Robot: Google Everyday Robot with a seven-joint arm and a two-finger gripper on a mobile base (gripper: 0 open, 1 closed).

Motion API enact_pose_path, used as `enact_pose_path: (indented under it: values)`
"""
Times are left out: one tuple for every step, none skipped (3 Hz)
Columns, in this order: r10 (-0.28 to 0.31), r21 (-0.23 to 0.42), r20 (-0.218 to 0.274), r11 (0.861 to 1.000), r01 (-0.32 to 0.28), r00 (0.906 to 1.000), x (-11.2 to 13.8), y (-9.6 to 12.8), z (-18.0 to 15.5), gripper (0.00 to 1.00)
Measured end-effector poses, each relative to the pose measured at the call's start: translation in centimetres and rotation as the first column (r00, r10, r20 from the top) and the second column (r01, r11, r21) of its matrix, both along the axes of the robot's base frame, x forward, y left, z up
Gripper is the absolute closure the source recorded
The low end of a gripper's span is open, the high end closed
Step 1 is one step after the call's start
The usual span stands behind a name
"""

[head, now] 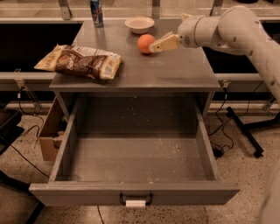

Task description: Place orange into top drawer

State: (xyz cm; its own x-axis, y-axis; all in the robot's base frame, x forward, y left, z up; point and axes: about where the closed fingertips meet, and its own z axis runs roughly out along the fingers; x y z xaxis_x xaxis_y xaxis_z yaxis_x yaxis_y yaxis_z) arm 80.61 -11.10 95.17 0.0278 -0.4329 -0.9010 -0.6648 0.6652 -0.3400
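Note:
The robot's gripper will close on the lower half of the orange (144,48), in front of the beige bowl, leaving the fruit's top in view above the fingers.
The orange (145,43) sits on the grey cabinet top (175,70), just in front of the beige bowl. My gripper (155,45) reaches in from the right on a white arm, and its beige fingers (162,43) are right beside the orange, at its right side. The top drawer (131,157) is pulled wide open below, with a speckled floor, a black handle (135,199) and a white label on its front. Nothing lies in it.
A beige bowl (139,24) stands at the back of the cabinet top. A brown chip bag (81,62) lies at its left. A dark can (96,8) stands at the back left. A cardboard box (51,131) sits on the floor at the left.

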Motion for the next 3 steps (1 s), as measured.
enact_pose_path:
  values:
    - [-0.070, 0.055, -0.047, 0.996, 0.073, 0.9964, 4.0, 0.1, -2.0, 0.00]
    - [-0.072, 0.088, -0.082, 0.993, 0.080, 0.9940, 5.9, 1.0, -3.1, 0.00]
    - [-0.014, 0.125, -0.120, 0.992, 0.029, 0.9927, 7.4, 4.0, -4.5, 0.00]
